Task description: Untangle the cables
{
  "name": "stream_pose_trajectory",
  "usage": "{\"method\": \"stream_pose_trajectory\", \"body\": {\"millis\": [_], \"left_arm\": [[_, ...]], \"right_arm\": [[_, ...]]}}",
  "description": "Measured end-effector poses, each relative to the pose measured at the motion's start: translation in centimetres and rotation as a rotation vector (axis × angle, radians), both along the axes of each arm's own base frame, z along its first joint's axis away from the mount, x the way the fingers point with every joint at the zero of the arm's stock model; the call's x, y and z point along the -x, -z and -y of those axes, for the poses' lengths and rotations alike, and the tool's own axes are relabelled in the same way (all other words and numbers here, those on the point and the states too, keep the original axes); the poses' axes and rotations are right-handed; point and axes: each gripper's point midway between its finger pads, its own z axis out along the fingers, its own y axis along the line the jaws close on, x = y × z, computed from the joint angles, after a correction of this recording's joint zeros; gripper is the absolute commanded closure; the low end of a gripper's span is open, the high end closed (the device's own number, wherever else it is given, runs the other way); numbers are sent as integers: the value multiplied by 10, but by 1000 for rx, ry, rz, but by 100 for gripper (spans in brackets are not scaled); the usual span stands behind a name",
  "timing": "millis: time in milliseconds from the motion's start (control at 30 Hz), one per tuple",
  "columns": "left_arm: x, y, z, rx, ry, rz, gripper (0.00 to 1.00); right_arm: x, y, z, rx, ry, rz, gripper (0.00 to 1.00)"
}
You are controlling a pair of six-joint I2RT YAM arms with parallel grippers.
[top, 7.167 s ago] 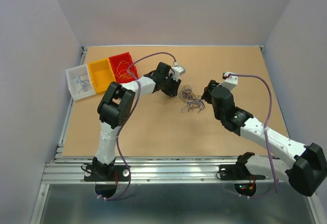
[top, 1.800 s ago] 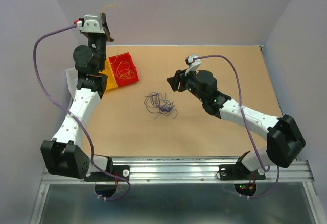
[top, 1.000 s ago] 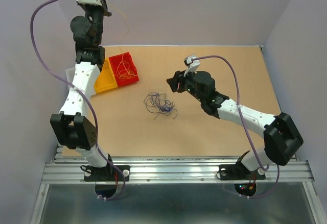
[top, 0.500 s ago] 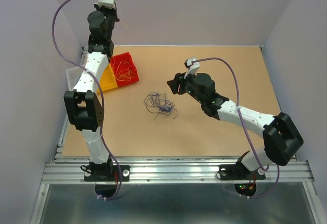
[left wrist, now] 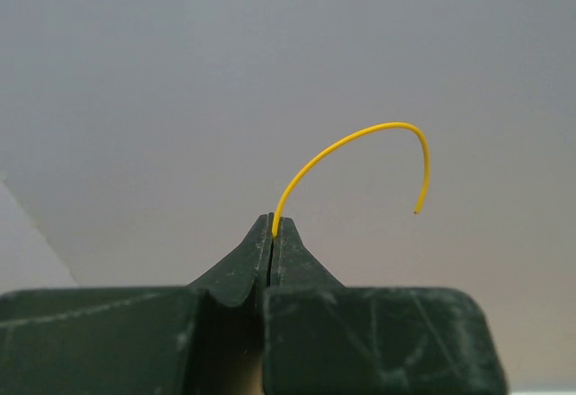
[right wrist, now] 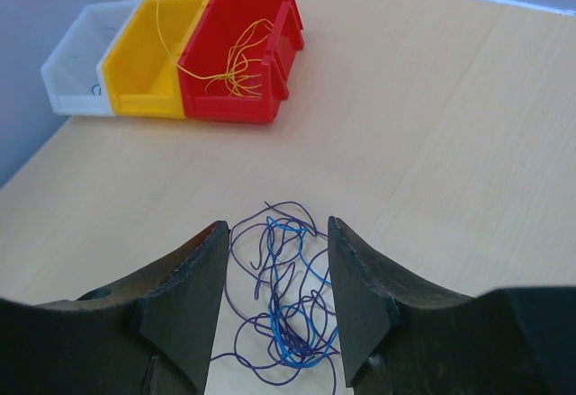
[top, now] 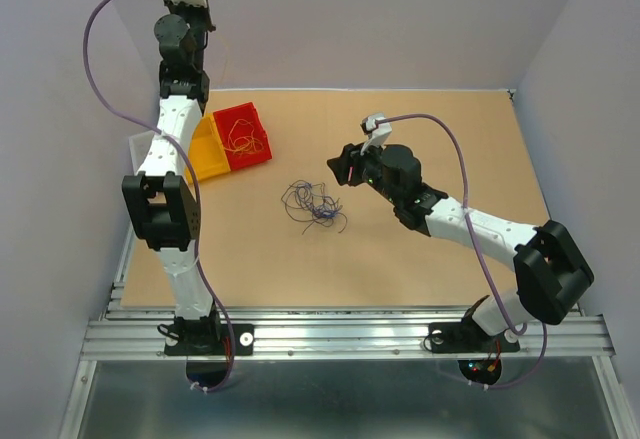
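Observation:
Next, I let go of the yellow cable, raised high against the back wall, with my left gripper on top of the orange-yellow cables in the red bin (top: 243,140).
A tangle of thin blue and dark violet cables (top: 312,206) lies on the wooden table, and shows between my right fingers in the right wrist view (right wrist: 290,309). My right gripper (top: 338,164) is open and empty, hovering just right of the tangle (right wrist: 276,226). My left gripper (top: 203,9) is raised high against the back wall above the bins. It is shut on one yellow cable (left wrist: 360,139) that curls up from its tips (left wrist: 273,224). A thin yellow strand (right wrist: 157,17) rises from over the yellow bin out of frame.
A red bin (top: 243,137) holding several orange-yellow cables (right wrist: 236,67) stands at the back left. A yellow bin (top: 205,154) and a white bin (right wrist: 76,76) sit left of it. The left arm hides most of the white bin in the top view.
My left arm has lifted from the tangle to high above the bins with the yellow cable, and just shifted slightly left. The tangle lies further left than at first. The right gripper holds still.

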Motion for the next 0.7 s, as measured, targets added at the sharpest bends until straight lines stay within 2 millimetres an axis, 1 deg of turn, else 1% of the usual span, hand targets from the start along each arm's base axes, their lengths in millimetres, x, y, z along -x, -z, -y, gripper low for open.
{"method": "stream_pose_trajectory", "body": {"millis": [67,133,233,467,600,700], "left_arm": [[2,-7,1,2,6,18,100],[2,-8,4,6,24,20,100],[2,-6,14,11,64,13,100],[6,-11,38,-5,113,21,100],[7,-10,48,-18,124,20,100],[6,-8,48,-29,121,21,100]], "right_arm": [[0,0,0,0,0,0,47],[0,0,0,0,0,1,47],[0,-2,0,-5,0,4,47],[1,-2,-1,-12,-6,1,47],[4,6,1,-5,-6,-8,47],[6,12,3,3,-6,-16,47]]}}
